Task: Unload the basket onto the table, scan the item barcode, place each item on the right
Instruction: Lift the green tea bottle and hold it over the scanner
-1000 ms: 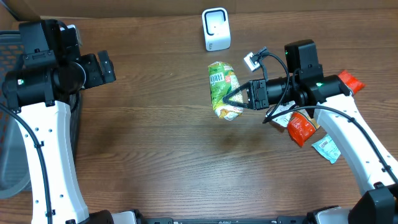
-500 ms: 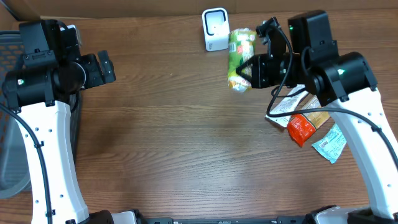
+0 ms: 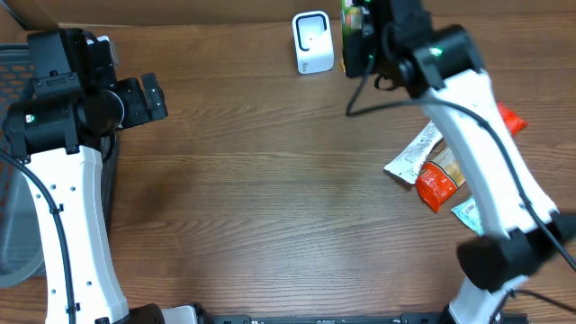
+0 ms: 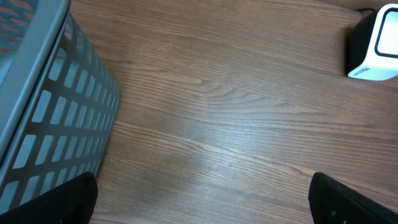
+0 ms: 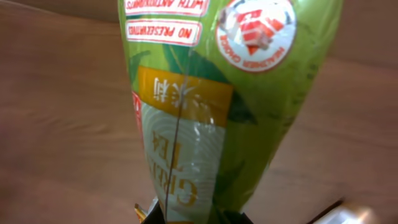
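Observation:
The green tea packet, now high at the table's back edge, will be let go by my right gripper on the bare wood [image 3: 379,162] close beside the white packet.
My right gripper [image 3: 360,43] is shut on the lower end of a green tea packet [image 3: 348,13], held high at the table's back edge, just right of the white scanner [image 3: 312,42]. In the right wrist view the packet [image 5: 217,106] fills the frame, printed face toward the camera and no barcode showing, with the gripper [image 5: 194,218] pinching its bottom edge. At the far left my left gripper [image 3: 149,99] stands open over bare wood. Its dark fingertips [image 4: 69,200] sit wide apart at the bottom corners, nothing between them, and the scanner [image 4: 375,43] shows at the top right.
A grey mesh basket [image 4: 43,118] stands at the left edge of the table. Several loose packets lie at the right: a white one [image 3: 412,155], an orange-red one [image 3: 437,186], a teal one [image 3: 469,214] and a red one [image 3: 509,117].
My right arm has lifted the green packet from mid-table up and back, to beside the scanner at the rear edge. The left arm has not moved.

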### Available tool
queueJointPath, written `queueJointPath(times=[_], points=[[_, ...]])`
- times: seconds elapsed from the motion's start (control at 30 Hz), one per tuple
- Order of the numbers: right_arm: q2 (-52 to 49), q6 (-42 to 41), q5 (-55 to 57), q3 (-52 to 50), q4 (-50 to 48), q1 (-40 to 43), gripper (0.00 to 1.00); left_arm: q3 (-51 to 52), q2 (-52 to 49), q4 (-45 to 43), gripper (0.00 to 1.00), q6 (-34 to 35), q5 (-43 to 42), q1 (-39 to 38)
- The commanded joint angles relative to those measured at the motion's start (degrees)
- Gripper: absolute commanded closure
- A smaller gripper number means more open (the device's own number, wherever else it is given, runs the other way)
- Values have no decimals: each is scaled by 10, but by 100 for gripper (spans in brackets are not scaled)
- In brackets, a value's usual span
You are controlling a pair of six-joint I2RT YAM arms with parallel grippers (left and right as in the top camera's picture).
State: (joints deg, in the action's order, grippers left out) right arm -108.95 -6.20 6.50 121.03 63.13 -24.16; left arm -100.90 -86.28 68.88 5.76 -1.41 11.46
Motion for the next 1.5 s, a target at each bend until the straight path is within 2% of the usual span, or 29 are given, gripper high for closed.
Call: queueJointPath(times=[0.0, 0.27, 0.5, 0.73, 0.93, 1.1, 1.47], points=[[-64, 78, 134, 23, -48, -9, 96, -14, -3, -1, 0, -6, 4, 2], [-183, 318, 215, 22, -205, -9, 96, -14, -3, -1, 0, -6, 4, 2], [-257, 450, 229, 22, -315, -12, 96, -14, -3, -1, 0, -6, 4, 2], [-272, 490, 226, 21, -391, -25, 96, -14, -3, -1, 0, -6, 4, 2], [-292, 586, 252, 20, -427, -40, 96, -14, -3, -1, 0, -6, 3, 2], [-313, 607, 325, 20, -461, -43, 96, -14, -3, -1, 0, -6, 4, 2], [-316, 607, 348, 19, -468, -43, 96, -14, -3, -1, 0, -6, 4, 2]])
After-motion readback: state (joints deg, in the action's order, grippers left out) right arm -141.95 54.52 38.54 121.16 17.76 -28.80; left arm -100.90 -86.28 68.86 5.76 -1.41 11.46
